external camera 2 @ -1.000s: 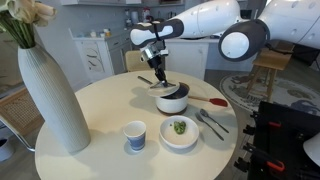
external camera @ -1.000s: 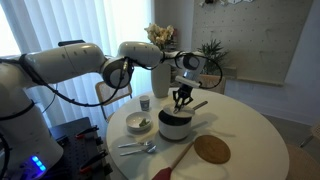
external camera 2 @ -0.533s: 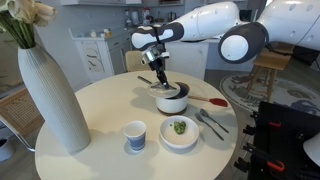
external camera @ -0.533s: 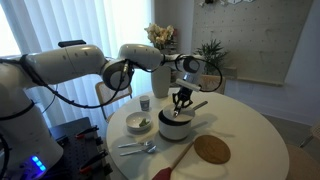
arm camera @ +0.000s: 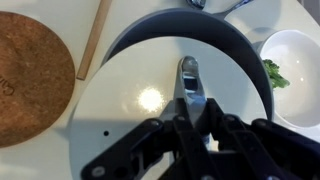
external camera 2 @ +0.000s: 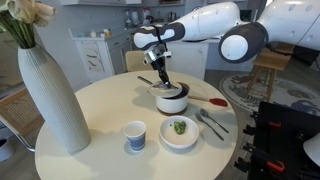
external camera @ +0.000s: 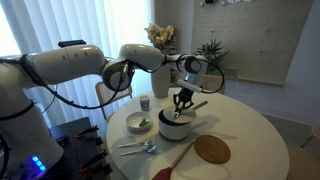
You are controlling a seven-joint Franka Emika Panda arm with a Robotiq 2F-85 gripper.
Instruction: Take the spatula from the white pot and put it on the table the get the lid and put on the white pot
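Next, I release the lid when it is centred over the dark opening of the white pot [external camera: 177, 115] [arm camera: 181, 102], so that it lies flat on the pot's rim.
My gripper [arm camera: 189, 100] is shut on the long, shiny metal handle of the pale round lid [arm camera: 130, 110]. It holds the lid flat at the top of the white pot [external camera: 174, 126], whose dark rim [arm camera: 225, 35] shows around the lid. I cannot tell whether the lid rests on the rim. In both exterior views the gripper [external camera: 181, 100] [external camera 2: 160, 80] points down at a slant over the pot [external camera 2: 173, 101]. The pot's dark handle [external camera: 199, 104] sticks out sideways. The reddish-brown spatula [external camera: 176, 158] [external camera 2: 214, 101] [arm camera: 95, 40] lies on the white table [external camera: 250, 135], beside the pot.
A brown wooden disc [external camera: 211, 149] [arm camera: 30, 75] lies by the spatula. A white bowl of food [external camera 2: 179, 130] [arm camera: 290, 65], a small cup [external camera 2: 135, 135], metal cutlery [external camera: 135, 148] and a tall white vase [external camera 2: 48, 95] also stand on the table.
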